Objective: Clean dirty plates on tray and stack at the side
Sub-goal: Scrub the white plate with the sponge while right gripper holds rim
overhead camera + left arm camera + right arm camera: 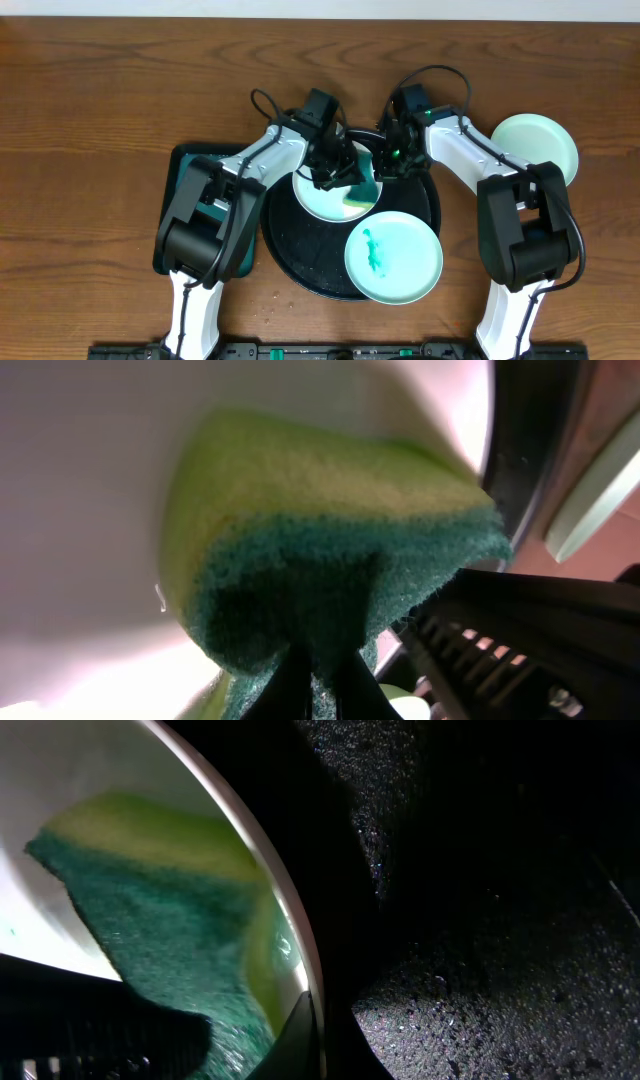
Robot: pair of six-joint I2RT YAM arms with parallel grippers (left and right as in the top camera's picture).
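I need to release the sponge, now pressed onto the white plate, from my left gripper in the dark teal tray (225, 213), toward the side of that tray that faces the black tray.
On the black tray (300, 262) lies a white plate (318, 197) with a yellow-and-green sponge (358, 197) pressed onto it. My left gripper (342, 178) is shut on the sponge (330, 550), its fingertips (322, 695) pinching the dark green side against the plate (80, 490). My right gripper (387, 174) is shut on the white plate's rim (285, 915), one finger (300, 1040) inside the rim and the other hidden in shadow. A mint plate (405, 262) with a green smear sits at the tray's front right. Another mint plate (537, 146) rests on the table at the right.
A dark teal rectangular tray (183, 165) lies left of the black tray, partly under my left arm. Both arms reach in over the back of the black tray (500, 940). Bare wooden table (120, 80) surrounds everything.
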